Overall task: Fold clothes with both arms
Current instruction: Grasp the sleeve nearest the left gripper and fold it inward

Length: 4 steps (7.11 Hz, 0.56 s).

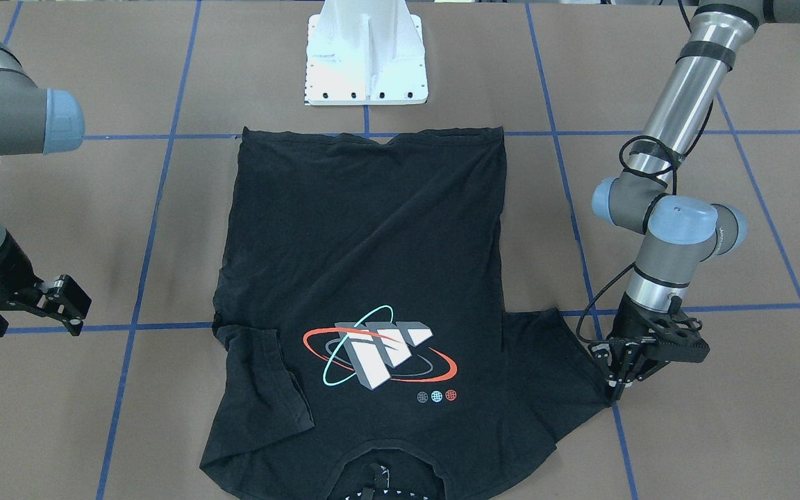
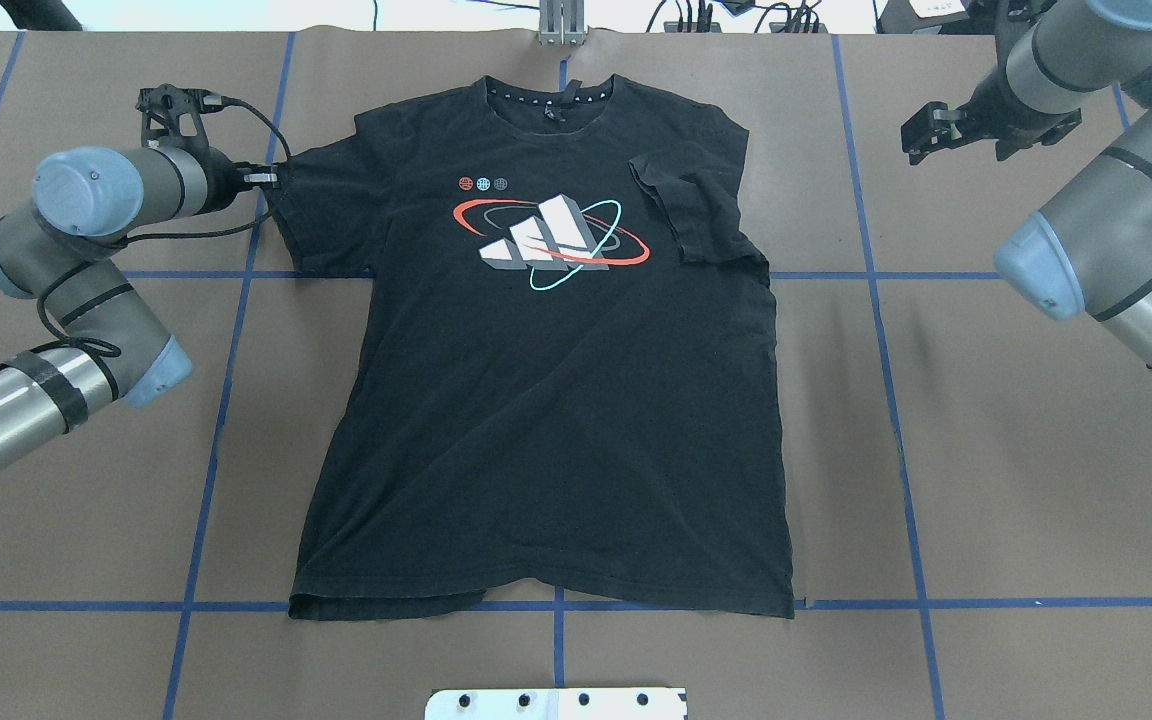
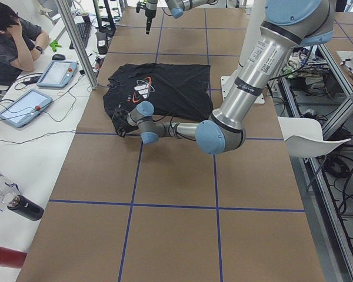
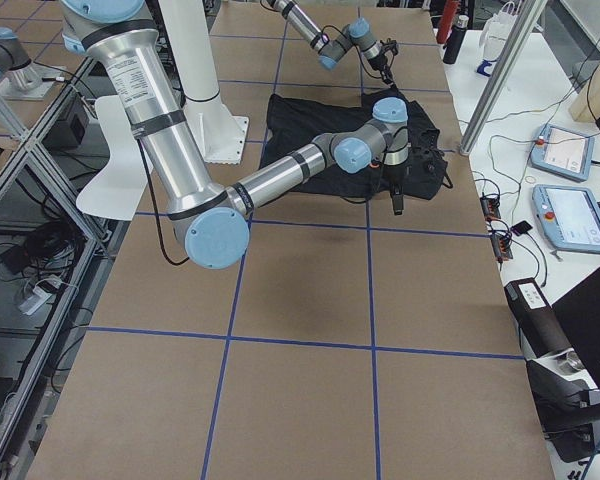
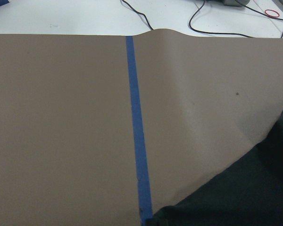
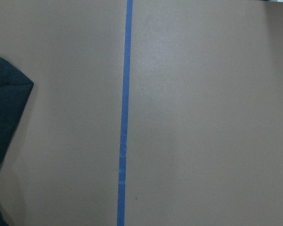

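Note:
Next, my left gripper releases the edge of the spread-out sleeve on the T-shirt's print [image 1: 445,375], next to the row of small dots.
A black T-shirt [image 1: 372,236] [image 2: 536,400] lies flat on the brown table with its print up and its collar away from the robot. The sleeve [image 2: 701,210] on the robot's right is folded in over the body. The other sleeve [image 2: 321,205] is spread out. My left gripper [image 1: 612,392] [image 2: 266,178] stands low at that sleeve's outer edge, its fingers close together on the cloth. Black cloth [image 5: 245,197] fills a corner of the left wrist view. My right gripper [image 1: 70,305] [image 2: 918,130] hangs open beside the shirt, holding nothing.
The white pedestal base [image 1: 367,55] stands just behind the shirt's hem. Blue tape lines [image 2: 226,400] cross the brown table cover. A person [image 3: 12,41] sits at a side desk with tablets [image 3: 20,106], across the table from the white pedestal base.

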{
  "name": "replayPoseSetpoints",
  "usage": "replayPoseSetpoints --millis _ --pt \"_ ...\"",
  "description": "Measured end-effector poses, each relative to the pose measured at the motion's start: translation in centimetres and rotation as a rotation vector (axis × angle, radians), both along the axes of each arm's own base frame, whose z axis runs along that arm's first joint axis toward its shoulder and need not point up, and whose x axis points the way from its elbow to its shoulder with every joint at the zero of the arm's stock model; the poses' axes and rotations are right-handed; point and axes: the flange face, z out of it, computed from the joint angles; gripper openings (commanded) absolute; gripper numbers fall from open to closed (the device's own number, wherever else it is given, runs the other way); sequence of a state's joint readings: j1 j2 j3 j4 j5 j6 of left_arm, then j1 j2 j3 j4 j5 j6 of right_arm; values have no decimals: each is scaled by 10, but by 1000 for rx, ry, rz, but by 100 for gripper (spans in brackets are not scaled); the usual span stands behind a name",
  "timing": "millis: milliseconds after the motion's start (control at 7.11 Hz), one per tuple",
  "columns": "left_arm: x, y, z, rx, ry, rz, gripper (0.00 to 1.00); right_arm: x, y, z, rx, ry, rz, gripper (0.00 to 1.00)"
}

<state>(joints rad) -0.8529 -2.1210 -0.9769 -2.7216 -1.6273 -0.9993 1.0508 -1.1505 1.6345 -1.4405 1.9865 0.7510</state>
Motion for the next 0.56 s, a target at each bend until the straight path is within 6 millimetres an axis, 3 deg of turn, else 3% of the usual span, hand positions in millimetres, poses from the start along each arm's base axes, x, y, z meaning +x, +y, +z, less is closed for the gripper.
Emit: replayPoseSetpoints --millis 281,563 --pt "-4 1 -20 29 25 5 0 0 0 -1 1 -1 1 100" --pt "-7 8 -64 43 62 40 0 0 0 -2 -1 -3 4 100"
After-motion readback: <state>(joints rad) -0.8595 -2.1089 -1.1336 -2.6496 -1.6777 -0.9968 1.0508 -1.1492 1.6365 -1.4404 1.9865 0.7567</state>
